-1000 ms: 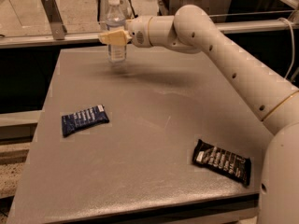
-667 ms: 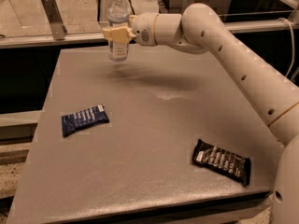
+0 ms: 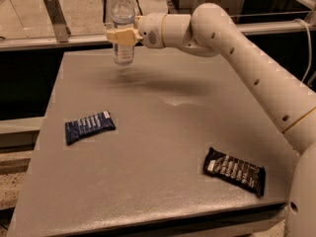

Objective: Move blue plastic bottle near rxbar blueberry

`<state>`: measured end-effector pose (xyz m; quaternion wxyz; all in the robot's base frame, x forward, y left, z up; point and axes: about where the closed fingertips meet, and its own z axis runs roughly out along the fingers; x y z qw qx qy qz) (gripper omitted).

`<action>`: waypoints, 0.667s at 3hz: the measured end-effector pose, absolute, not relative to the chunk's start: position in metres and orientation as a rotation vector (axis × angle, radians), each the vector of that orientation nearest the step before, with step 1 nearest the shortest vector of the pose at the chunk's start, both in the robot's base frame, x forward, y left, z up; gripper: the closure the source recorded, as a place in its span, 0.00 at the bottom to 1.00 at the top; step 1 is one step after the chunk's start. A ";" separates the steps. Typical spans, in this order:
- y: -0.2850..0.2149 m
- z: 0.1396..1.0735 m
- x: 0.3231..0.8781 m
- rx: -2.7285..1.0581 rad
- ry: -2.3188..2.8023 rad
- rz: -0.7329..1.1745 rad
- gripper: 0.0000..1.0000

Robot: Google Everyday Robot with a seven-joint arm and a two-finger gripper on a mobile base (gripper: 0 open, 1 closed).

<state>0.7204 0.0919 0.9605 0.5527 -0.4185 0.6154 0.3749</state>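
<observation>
Next, my gripper lets go of the plastic bottle on the table (image 3: 91, 112), just behind the far edge of the rxbar blueberry.
The clear plastic bottle (image 3: 122, 23) is upright, with a white cap, and hangs just above the far left part of the grey table (image 3: 158, 132). My gripper (image 3: 121, 35) is shut around the bottle's middle, its tan fingers (image 3: 118, 35) crossing the bottle. The arm reaches in from the right. The rxbar blueberry (image 3: 89, 126), a flat dark blue wrapper with white lettering, lies on the table's left side, well in front of the bottle.
A larger black bar wrapper (image 3: 235, 171) lies at the table's front right. A metal bracket (image 3: 55, 17) stands behind the table's far left edge. A rail runs along the back edge.
The gripper has lifted the bottle off the table's far edge; its bottom now hangs above its shadow. The wrappers have not moved.
</observation>
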 end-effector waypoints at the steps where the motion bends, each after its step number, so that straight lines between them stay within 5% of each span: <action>1: 0.102 0.952 0.699 -1.015 1.453 0.944 1.00; 2: 0.115 0.948 0.663 -1.044 1.442 1.007 1.00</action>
